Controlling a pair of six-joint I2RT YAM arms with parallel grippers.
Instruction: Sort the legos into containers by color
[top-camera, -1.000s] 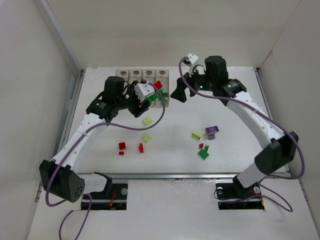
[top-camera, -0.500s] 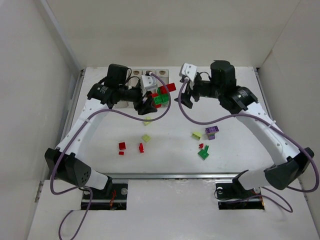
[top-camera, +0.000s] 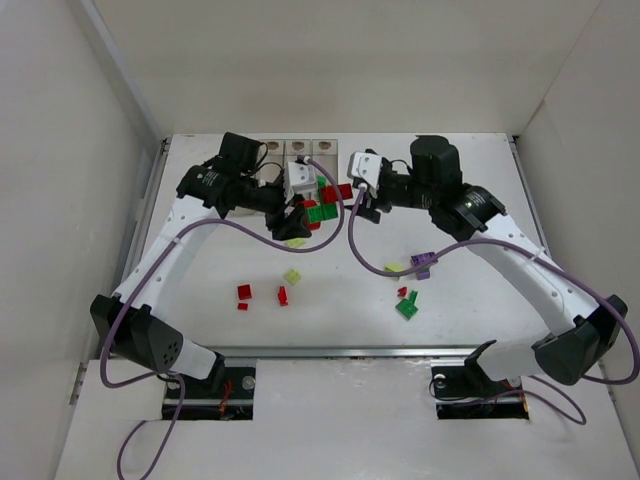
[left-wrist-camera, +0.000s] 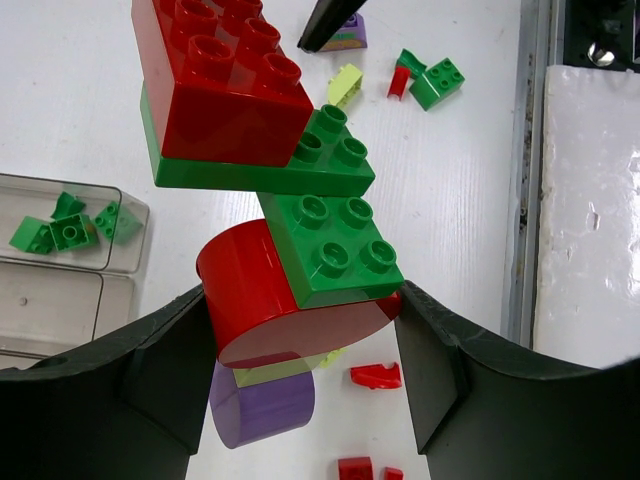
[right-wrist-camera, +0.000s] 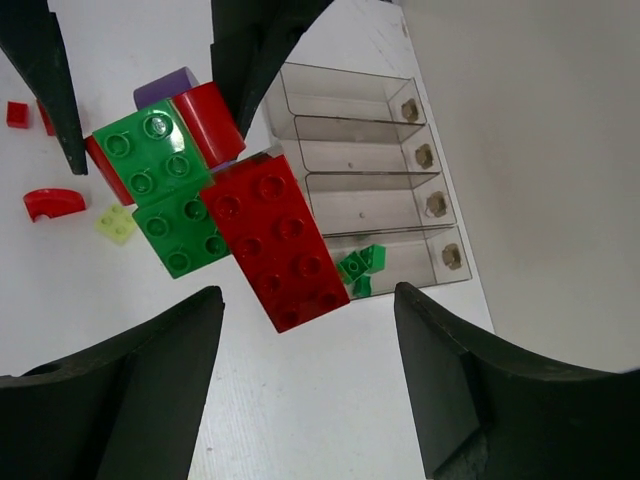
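Observation:
My left gripper needs to put down and let go of the round red base on the table (top-camera: 290, 257) between the yellow-green legos in front of the containers.
My left gripper (top-camera: 300, 212) (left-wrist-camera: 300, 340) is shut on the round red base (left-wrist-camera: 270, 310) of a joined stack of legos (top-camera: 322, 203). The stack has a long red brick (left-wrist-camera: 225, 90) (right-wrist-camera: 280, 240), green bricks (left-wrist-camera: 335, 250) and a purple round piece (left-wrist-camera: 265, 405), and hangs above the table. My right gripper (top-camera: 357, 200) (right-wrist-camera: 305, 310) is open and faces the stack's red end without touching it. The clear containers (top-camera: 298, 148) (right-wrist-camera: 370, 160) stand at the back. One end bin holds small green legos (right-wrist-camera: 360, 268) (left-wrist-camera: 65, 225).
Loose legos lie on the table: red ones (top-camera: 244, 292) and a yellow-green one (top-camera: 292, 275) at the left, a purple one (top-camera: 422, 262) and a green one (top-camera: 406, 308) at the right. White walls close in both sides and the back.
The right gripper has swung left and down toward the stack, its jaws narrowing. The left gripper has turned rightward with the stack still in it.

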